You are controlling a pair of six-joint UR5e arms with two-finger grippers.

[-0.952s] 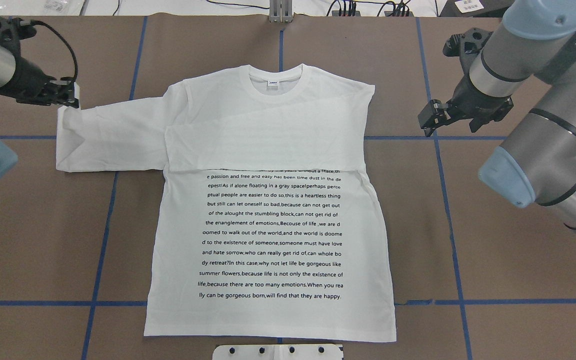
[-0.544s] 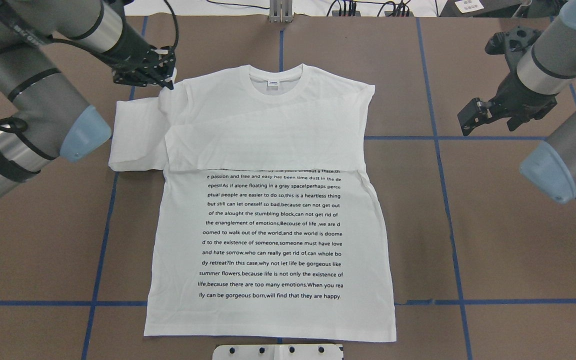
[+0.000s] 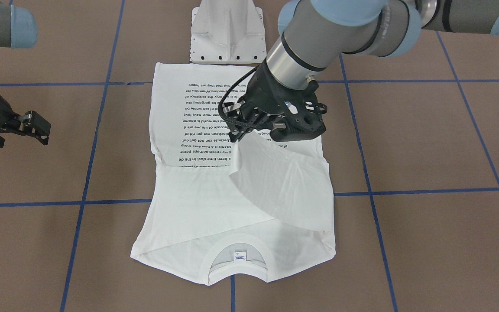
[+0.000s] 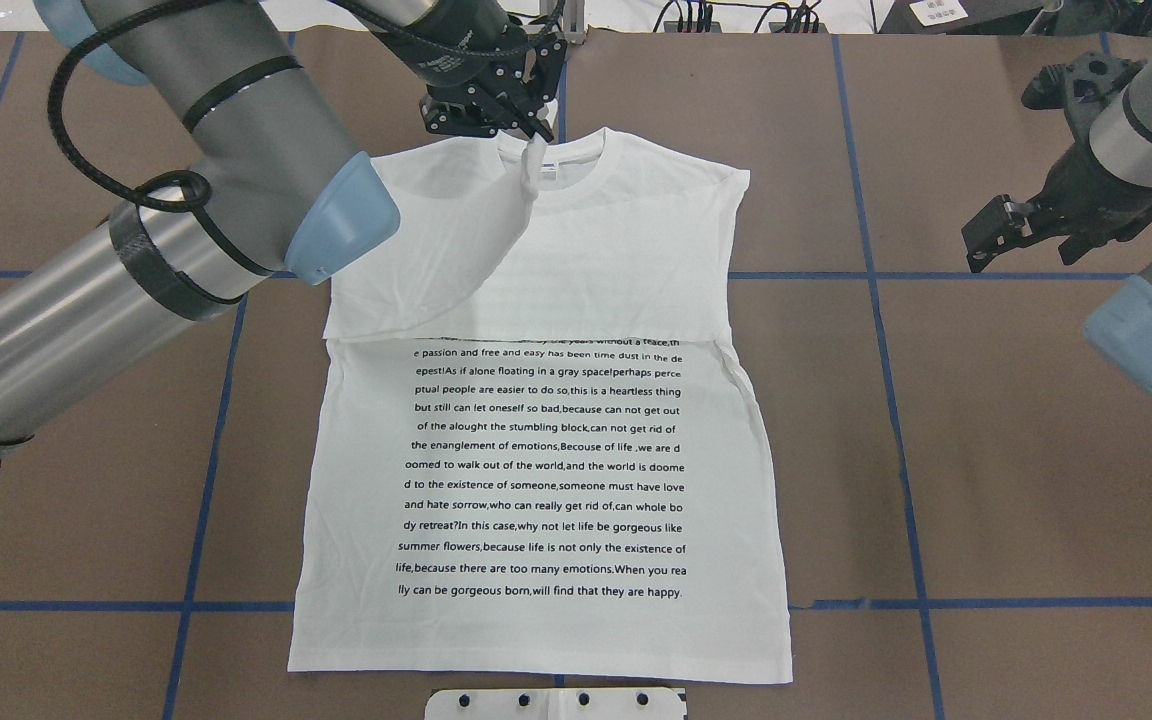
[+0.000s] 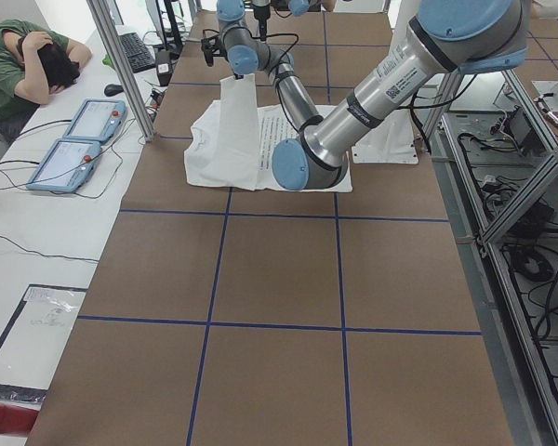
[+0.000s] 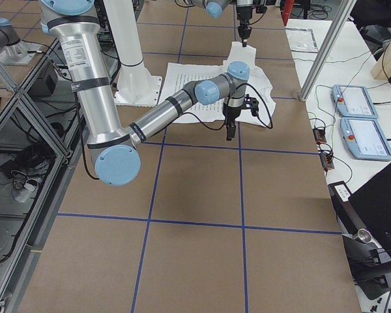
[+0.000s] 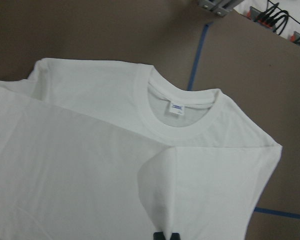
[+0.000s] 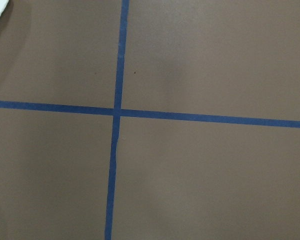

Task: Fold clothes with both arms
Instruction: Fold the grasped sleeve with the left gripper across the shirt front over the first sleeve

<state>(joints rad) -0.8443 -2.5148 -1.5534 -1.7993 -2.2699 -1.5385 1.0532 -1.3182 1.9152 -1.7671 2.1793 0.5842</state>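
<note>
My left gripper will release the end of the sleeve on the bare part of the shirt (image 3: pixel 164 141) that is beside the black text, toward my right gripper.
The white long-sleeved T-shirt (image 4: pixel 536 470) lies flat on the brown table with its black text up and its collar (image 4: pixel 576 160) at the far side. One sleeve lies folded across the chest. My left gripper (image 4: pixel 534 138) is shut on the end of the other sleeve (image 3: pixel 284 186) and holds it lifted above the chest near the collar. In the left wrist view the sleeve's end (image 7: pixel 162 195) curls up into the fingertips, with the neck label (image 7: pixel 176 108) beyond. My right gripper (image 4: pixel 1024 245) hovers open over bare table, well off the shirt's right side.
The white pedestal base (image 3: pixel 228 39) stands at the shirt's hem. Blue tape lines (image 8: pixel 117 112) grid the brown table. A metal post (image 4: pixel 561 20) and cables sit at the far edge. A person (image 5: pixel 28 56) sits by two pendants (image 5: pixel 74 139) beyond the table's side.
My left gripper has carried the sleeve's end from far out on the left inward and up to the collar. The right gripper has drawn away to the right.
</note>
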